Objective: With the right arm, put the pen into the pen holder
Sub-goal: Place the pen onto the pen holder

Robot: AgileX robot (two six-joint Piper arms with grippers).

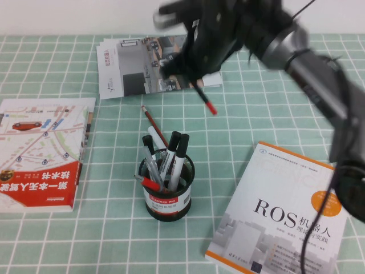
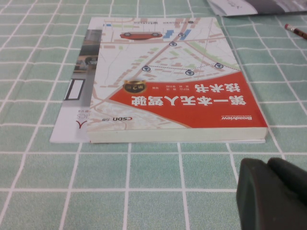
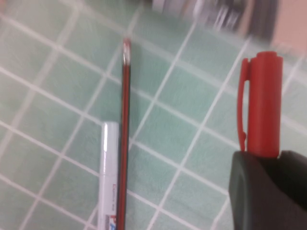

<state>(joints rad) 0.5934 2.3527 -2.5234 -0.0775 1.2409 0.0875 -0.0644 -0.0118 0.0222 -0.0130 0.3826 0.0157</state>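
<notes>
The robot's right gripper will release the pen, now in the air over the brochure, in the pen holder (image 1: 147, 176), next to the red cap that leans over the holder's rim.
My right gripper (image 1: 191, 71) hangs in the air over the brochure at the back of the table, shut on the pen (image 1: 204, 98). The pen's black barrel slants down to its red end, above and behind the pen holder (image 1: 166, 191). In the right wrist view the pen's red cap (image 3: 261, 103) sticks out of my right gripper (image 3: 263, 160). The black mesh holder with its red-and-white label stands at the table's middle and holds white markers (image 1: 174, 154) with black caps. My left gripper (image 2: 271, 191) is low over the cloth near the red-and-white book, fingers together and empty.
A thin red pencil (image 1: 154, 123) leans out of the holder; it also shows in the right wrist view (image 3: 124, 134) beside a white marker (image 3: 109, 177). A brochure (image 1: 142, 65) lies at the back, a red-and-white book (image 1: 43, 151) at the left, a ROS book (image 1: 282, 214) at the front right.
</notes>
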